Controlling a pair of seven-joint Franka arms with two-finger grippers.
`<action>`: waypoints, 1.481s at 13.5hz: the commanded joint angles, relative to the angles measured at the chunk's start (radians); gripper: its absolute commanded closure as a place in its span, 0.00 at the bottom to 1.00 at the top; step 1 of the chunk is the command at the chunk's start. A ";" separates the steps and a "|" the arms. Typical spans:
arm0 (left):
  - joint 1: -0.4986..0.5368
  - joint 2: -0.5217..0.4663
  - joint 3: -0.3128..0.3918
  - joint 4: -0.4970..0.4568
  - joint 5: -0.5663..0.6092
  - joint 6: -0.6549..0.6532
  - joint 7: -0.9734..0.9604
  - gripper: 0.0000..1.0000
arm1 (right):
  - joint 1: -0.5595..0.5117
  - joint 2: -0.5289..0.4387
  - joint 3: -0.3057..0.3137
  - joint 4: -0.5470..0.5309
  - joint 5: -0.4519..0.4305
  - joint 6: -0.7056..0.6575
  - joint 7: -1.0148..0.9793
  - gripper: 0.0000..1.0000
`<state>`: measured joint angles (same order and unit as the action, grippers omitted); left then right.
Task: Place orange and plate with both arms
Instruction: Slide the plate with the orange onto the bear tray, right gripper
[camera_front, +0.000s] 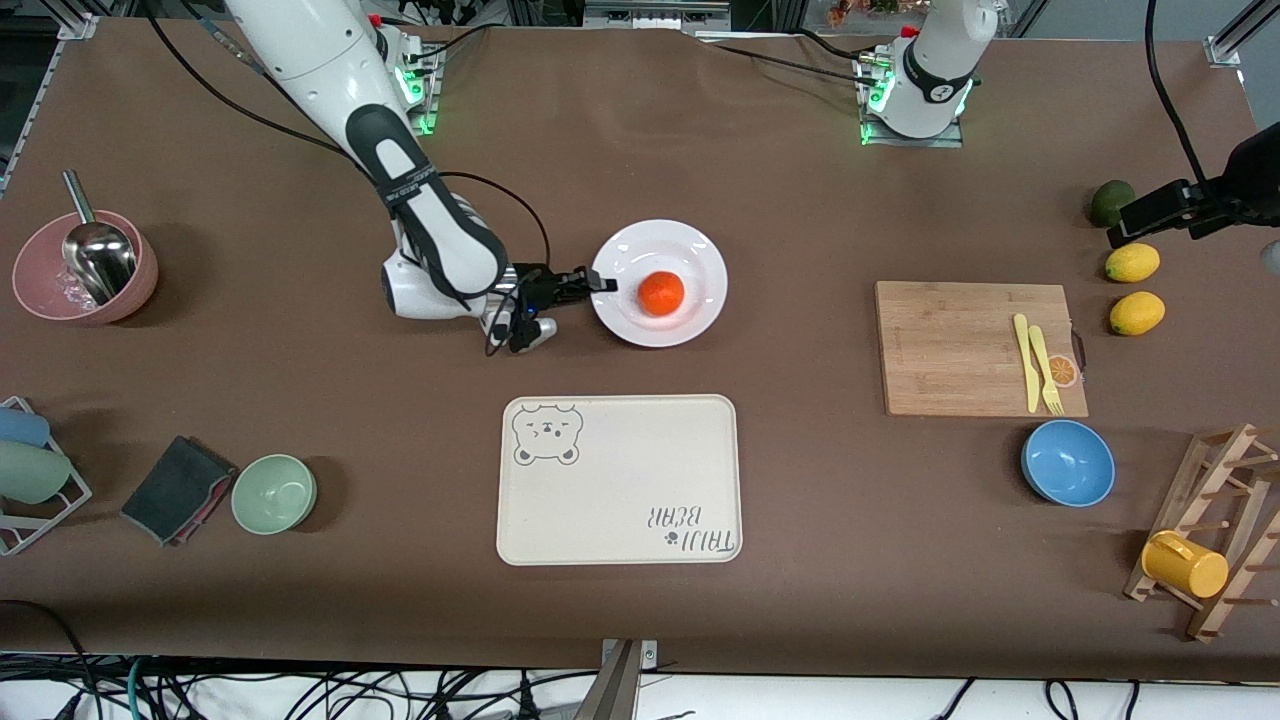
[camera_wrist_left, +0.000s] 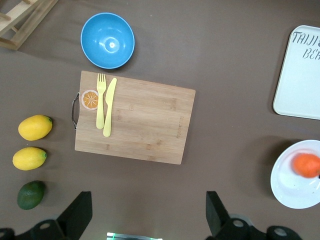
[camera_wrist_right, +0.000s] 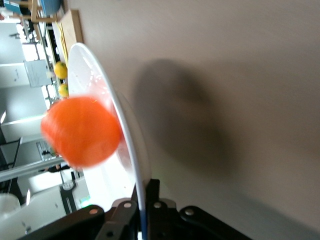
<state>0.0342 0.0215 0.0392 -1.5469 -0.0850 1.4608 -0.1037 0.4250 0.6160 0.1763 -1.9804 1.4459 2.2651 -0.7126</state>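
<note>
Next, I set the white plate with the orange over the printed words on the bear tray (camera_front: 669, 497) with my right gripper.
The white plate (camera_front: 690, 255) is held up above mid-table, farther from the front camera than the bear tray, with the orange (camera_front: 661, 293) sitting in its middle. My right gripper (camera_front: 603, 284) reaches in low from the right arm's end and is shut on the plate's rim. In the right wrist view the rim (camera_wrist_right: 100, 75) runs between the right gripper's (camera_wrist_right: 144, 192) fingers, with the orange (camera_wrist_right: 80, 132) just past them. My left gripper (camera_wrist_left: 147, 217) hangs open and empty, high over the left arm's end of the table (camera_front: 1165, 210). The left wrist view also shows the plate (camera_wrist_left: 290, 190) and the orange (camera_wrist_left: 306, 165).
A cream bear tray (camera_front: 620, 480) lies nearer the camera than the plate. A wooden board (camera_front: 960, 350) carrying a yellow knife and fork, a blue bowl (camera_front: 1068, 462), two lemons (camera_front: 1132, 263) and an avocado (camera_front: 1110, 200) are toward the left arm's end. A pink bowl (camera_front: 85, 268) and a green bowl (camera_front: 274, 493) stand toward the right arm's end.
</note>
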 joint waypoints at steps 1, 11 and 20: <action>0.009 -0.006 -0.001 0.010 -0.029 -0.005 0.001 0.00 | 0.127 0.019 0.000 0.133 -0.006 0.132 0.213 1.00; 0.015 0.000 0.001 0.008 -0.029 -0.004 0.004 0.00 | 0.222 0.149 -0.093 0.462 -0.009 0.327 0.594 1.00; 0.021 0.000 0.001 0.010 -0.029 -0.002 0.004 0.00 | 0.147 0.438 -0.207 0.799 -0.013 0.326 0.595 1.00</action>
<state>0.0483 0.0216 0.0392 -1.5464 -0.0850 1.4608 -0.1037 0.5787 0.9768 -0.0364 -1.2734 1.4455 2.5896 -0.1306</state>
